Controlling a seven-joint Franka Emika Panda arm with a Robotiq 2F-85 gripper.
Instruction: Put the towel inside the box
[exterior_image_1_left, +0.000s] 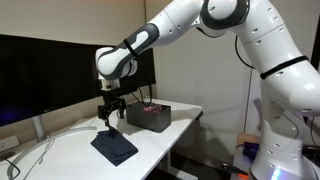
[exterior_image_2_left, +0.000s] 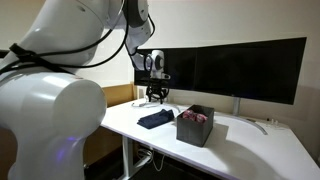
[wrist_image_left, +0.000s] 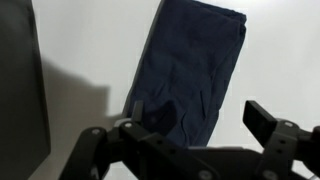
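I need to close my gripper on the towel's end (exterior_image_1_left: 110, 135) (wrist_image_left: 187, 125) nearest the monitor, pinching the dark blue cloth near its corner on the side toward the box.
A dark blue folded towel (exterior_image_1_left: 114, 147) lies flat on the white table, also seen in an exterior view (exterior_image_2_left: 155, 119) and in the wrist view (wrist_image_left: 190, 65). A dark box (exterior_image_1_left: 148, 117) with an open top stands beside it on the table (exterior_image_2_left: 194, 126); its dark side shows at the left edge of the wrist view (wrist_image_left: 18, 90). My gripper (exterior_image_1_left: 108, 116) hangs a little above the towel (exterior_image_2_left: 155, 98), pointing down. In the wrist view the gripper (wrist_image_left: 198, 125) is open and empty, its fingers spread over the towel's near end.
A wide black monitor (exterior_image_2_left: 240, 68) stands along the back of the table (exterior_image_1_left: 60, 150). Cables (exterior_image_1_left: 25, 155) lie on the table near the monitor foot. The table edge (exterior_image_1_left: 170, 150) runs close to the towel and box.
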